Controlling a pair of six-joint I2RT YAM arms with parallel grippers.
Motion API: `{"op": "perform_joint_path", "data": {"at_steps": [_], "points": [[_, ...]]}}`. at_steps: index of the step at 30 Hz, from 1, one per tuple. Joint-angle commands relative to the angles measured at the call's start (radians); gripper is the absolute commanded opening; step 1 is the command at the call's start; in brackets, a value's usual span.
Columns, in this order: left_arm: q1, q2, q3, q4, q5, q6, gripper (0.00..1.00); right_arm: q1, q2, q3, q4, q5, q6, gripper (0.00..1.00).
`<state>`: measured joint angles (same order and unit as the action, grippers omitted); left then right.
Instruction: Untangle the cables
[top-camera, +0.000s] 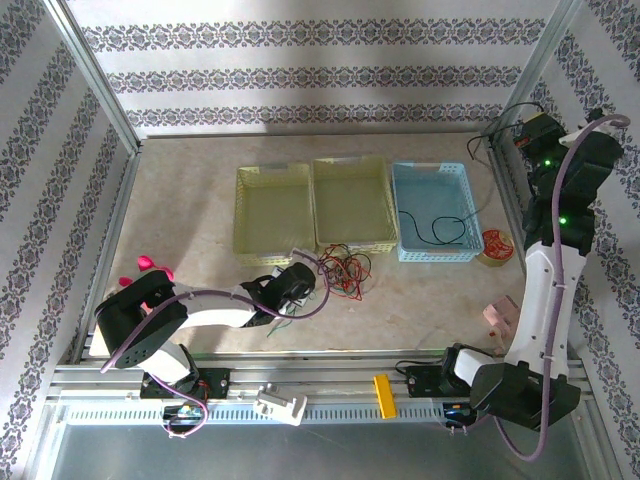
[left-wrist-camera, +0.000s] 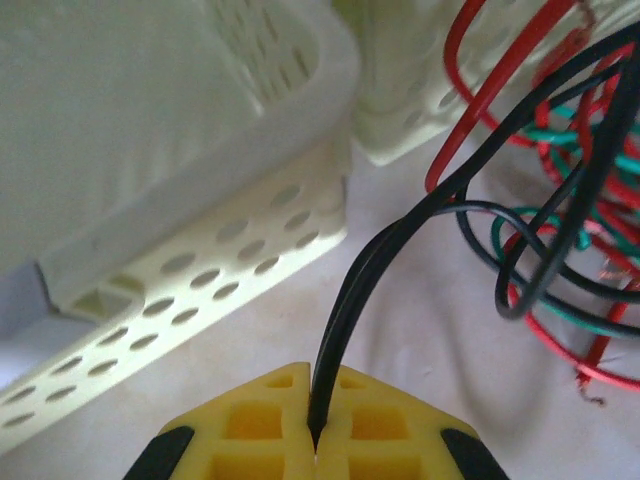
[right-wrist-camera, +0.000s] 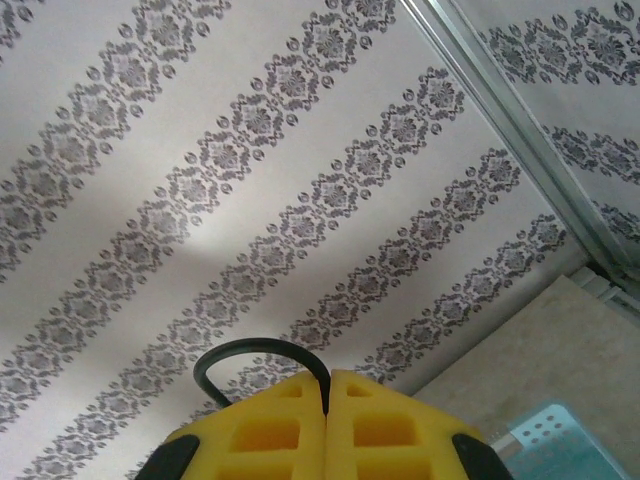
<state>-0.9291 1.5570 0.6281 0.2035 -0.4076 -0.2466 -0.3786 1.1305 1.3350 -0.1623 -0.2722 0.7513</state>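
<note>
The robot's right gripper needs to release the loop of black cable over the curled black cable inside the blue basket (top-camera: 428, 232).
A tangle of red, green and black cables (top-camera: 345, 268) lies on the table in front of the middle yellow basket. My left gripper (top-camera: 306, 288) is low beside its left side. In the left wrist view the yellow fingers are shut (left-wrist-camera: 320, 385) on a doubled black cable strand (left-wrist-camera: 362, 295) that runs up into the tangle (left-wrist-camera: 570, 200). My right gripper (top-camera: 518, 138) is raised high at the back right, shut (right-wrist-camera: 328, 378) on a black cable loop (right-wrist-camera: 250, 347). A black cable (top-camera: 440, 232) lies curled inside the blue basket (top-camera: 435, 256).
Two pale yellow baskets (top-camera: 272, 245) (top-camera: 350, 245) stand left of the blue one, and one basket's perforated wall (left-wrist-camera: 200, 290) is close to my left fingers. A red roll (top-camera: 495, 245) and a pink block (top-camera: 497, 315) sit on the right. A pink object (top-camera: 150, 265) lies at the far left.
</note>
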Motion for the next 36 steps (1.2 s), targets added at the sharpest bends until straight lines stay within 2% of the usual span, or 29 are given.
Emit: {"op": "perform_joint_path", "data": {"at_steps": [1, 4, 9, 14, 18, 23, 28, 36], "points": [[0.004, 0.006, 0.03, 0.032, 0.015, 0.038, 0.0, 0.034, 0.007, 0.014, -0.043, 0.105, -0.102, 0.0], [0.004, 0.007, 0.033, 0.043, 0.032, 0.035, 0.0, 0.088, 0.012, -0.037, -0.081, 0.212, -0.17, 0.0], [0.005, 0.013, 0.035, 0.051, 0.04, 0.02, 0.0, 0.184, 0.014, -0.177, -0.115, 0.371, -0.182, 0.0], [0.004, 0.006, 0.027, 0.045, 0.043, 0.009, 0.0, 0.196, 0.0, -0.3, -0.12, 0.449, -0.082, 0.0], [0.004, 0.005, 0.022, 0.042, 0.039, 0.004, 0.0, 0.193, -0.003, -0.327, -0.161, 0.518, -0.061, 0.0], [0.004, 0.012, 0.019, 0.046, 0.038, -0.002, 0.0, 0.2, 0.024, -0.336, -0.224, 0.533, -0.05, 0.0], [0.004, 0.024, 0.024, 0.048, 0.045, -0.008, 0.0, 0.251, 0.091, -0.357, -0.253, 0.547, -0.038, 0.0], [0.004, 0.024, 0.03, 0.035, 0.05, -0.008, 0.0, 0.348, 0.279, -0.348, -0.293, 0.525, 0.012, 0.0]]}}
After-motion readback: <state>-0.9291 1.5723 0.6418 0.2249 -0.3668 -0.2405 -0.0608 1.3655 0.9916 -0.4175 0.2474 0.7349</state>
